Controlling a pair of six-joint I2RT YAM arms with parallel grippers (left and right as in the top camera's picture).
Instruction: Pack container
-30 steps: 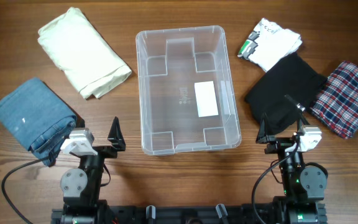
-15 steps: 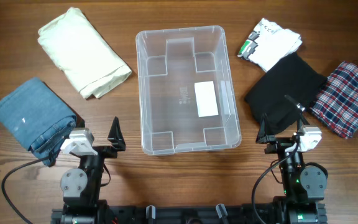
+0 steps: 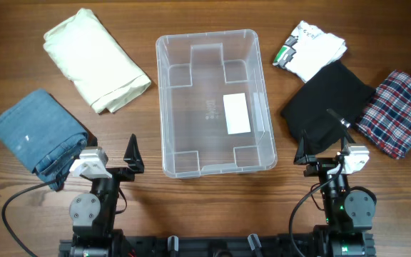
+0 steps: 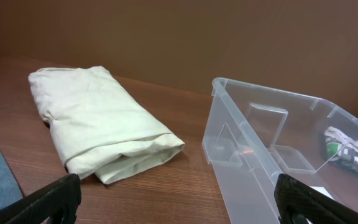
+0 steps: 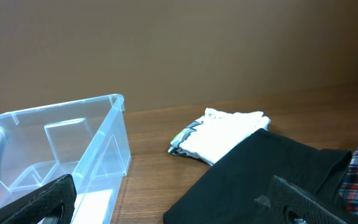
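The black garment's edge (image 3: 350, 116) beside the plaid garment is the next place my right gripper needs to go to and close on.
The clear plastic container (image 3: 164, 93) stands empty in the middle of the table, a white label on its base; it also shows in the left wrist view (image 4: 241, 163) and the right wrist view (image 5: 107, 140). Folded garments lie around it: cream (image 3: 95, 61), blue denim (image 3: 38, 135), white printed (image 3: 312, 50), black (image 3: 327, 107) and plaid (image 3: 398, 111). My left gripper (image 3: 113, 160) is open and empty near the front left. My right gripper (image 3: 327, 153) is open and empty at the front edge of the black garment.
Bare brown wood table (image 3: 212, 14) surrounds the items. The arm bases stand at the front edge. A plain brown wall lies behind the table in the wrist views.
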